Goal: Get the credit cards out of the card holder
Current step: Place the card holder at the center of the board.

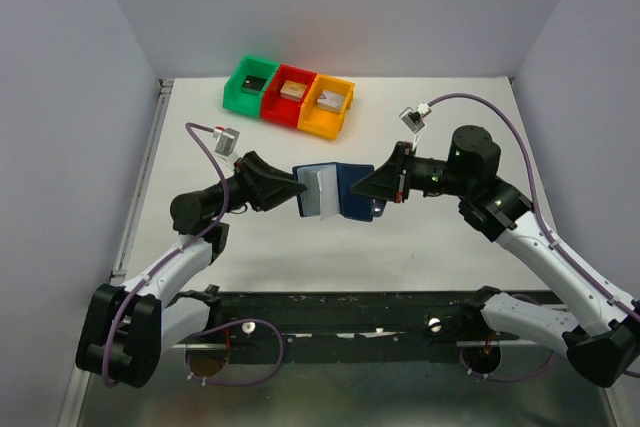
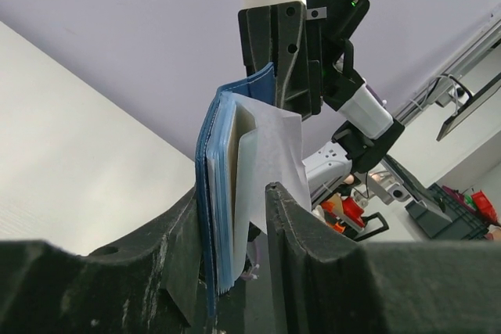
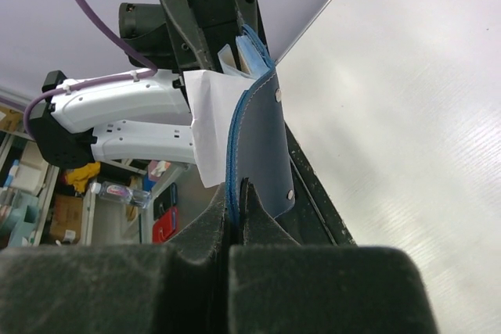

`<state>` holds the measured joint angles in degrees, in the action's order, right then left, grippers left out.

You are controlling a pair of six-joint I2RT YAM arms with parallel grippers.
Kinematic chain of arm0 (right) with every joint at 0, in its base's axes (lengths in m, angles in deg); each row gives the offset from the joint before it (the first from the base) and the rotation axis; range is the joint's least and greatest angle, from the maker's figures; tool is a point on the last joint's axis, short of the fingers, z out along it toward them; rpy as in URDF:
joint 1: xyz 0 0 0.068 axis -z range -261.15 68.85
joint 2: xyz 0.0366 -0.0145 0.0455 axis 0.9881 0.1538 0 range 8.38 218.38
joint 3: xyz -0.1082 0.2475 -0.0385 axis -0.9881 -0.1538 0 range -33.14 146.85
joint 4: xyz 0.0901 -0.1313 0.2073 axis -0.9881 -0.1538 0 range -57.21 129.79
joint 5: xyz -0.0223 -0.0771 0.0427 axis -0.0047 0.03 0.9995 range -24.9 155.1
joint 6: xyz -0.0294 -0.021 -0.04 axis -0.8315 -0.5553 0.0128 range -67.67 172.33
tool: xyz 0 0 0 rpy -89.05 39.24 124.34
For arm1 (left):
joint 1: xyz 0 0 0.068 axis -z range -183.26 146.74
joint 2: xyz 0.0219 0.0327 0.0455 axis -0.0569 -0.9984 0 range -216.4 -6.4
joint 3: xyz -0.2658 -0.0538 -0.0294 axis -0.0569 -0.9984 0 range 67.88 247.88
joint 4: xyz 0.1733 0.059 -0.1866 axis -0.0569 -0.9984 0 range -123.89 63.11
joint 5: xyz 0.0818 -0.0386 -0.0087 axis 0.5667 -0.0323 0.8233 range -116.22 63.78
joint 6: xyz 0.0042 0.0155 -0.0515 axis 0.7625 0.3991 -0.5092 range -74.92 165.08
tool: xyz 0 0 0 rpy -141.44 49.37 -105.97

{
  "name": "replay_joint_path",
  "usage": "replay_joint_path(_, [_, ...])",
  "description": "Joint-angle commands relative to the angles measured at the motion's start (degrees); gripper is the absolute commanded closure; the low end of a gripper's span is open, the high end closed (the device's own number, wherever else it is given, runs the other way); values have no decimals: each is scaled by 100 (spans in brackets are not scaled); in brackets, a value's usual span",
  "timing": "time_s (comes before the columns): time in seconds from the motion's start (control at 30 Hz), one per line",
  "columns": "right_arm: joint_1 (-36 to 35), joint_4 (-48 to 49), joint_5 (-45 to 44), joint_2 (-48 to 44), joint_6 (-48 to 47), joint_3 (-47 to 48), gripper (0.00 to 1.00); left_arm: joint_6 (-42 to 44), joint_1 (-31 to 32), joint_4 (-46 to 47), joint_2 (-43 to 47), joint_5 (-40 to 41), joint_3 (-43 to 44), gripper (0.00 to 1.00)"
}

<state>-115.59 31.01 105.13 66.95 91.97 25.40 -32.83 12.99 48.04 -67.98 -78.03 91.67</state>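
The card holder's flap is keeping my right gripper busy, so my left gripper will close on the card holder's other half [image 1: 311, 197] before my right gripper opens for cards.
The navy card holder [image 1: 350, 192] is held open in the air between both arms. My right gripper [image 1: 380, 187] is shut on its right flap; in the right wrist view [image 3: 239, 185] the jaws pinch the blue-stitched edge [image 3: 235, 154] next to the snap tab [image 3: 286, 189]. My left gripper [image 1: 299, 190] stands open around the left half [image 2: 213, 193], the left finger against the navy cover, with a gap before the right finger [image 2: 293, 224]. A pale grey-white card [image 2: 270, 154] sticks out of the light blue pockets, with a tan edge [image 2: 243, 127] beside it. The black card is hidden.
Green [image 1: 238, 75], red [image 1: 276, 113] and orange [image 1: 316, 128] bins stand in a row at the back of the white table [image 1: 450, 247], each with a small block inside. Grey walls close in the left, right and back sides.
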Motion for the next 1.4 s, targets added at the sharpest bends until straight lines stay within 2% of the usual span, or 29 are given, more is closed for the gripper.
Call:
replay_joint_path(0.0, [86,262,207,-38,79,-106,100,57,18,1507,138,-162,152,57])
replay_joint_path(0.33, [121,438,339,-12,141,-177,100,188,18,1322,199,-250,152,74])
replay_joint_path(0.6, [130,438,383,-12,53,-212,100,223,18,1243,173,-330,214,99])
replay_joint_path(0.77, [165,271,312,6,-70,-185,100,320,10,919,243,-347,240,98])
replay_joint_path(0.8, [174,271,330,32,-70,-185,100,364,18,830,278,-347,249,85])
replay_joint_path(0.83, [183,262,339,23,-70,-168,100,390,18,760,296,-347,249,77])
replay_joint_path(0.9, [174,271,330,32,-70,-177,100,426,18,742,340,-365,258,67])
replay_joint_path(0.97, [183,271,313,32,-70,-185,100,443,18,733,340,-373,266,64])
replay_joint_path(1.13, [209,271,339,67,-88,-203,100,461,18,715,349,-382,275,66])
replay_joint_path(1.27, [218,297,339,67,-88,-229,100,487,18,698,357,-382,240,81])
replay_joint_path(1.37, [218,324,365,76,-70,-238,100,513,18,654,357,-374,249,86])
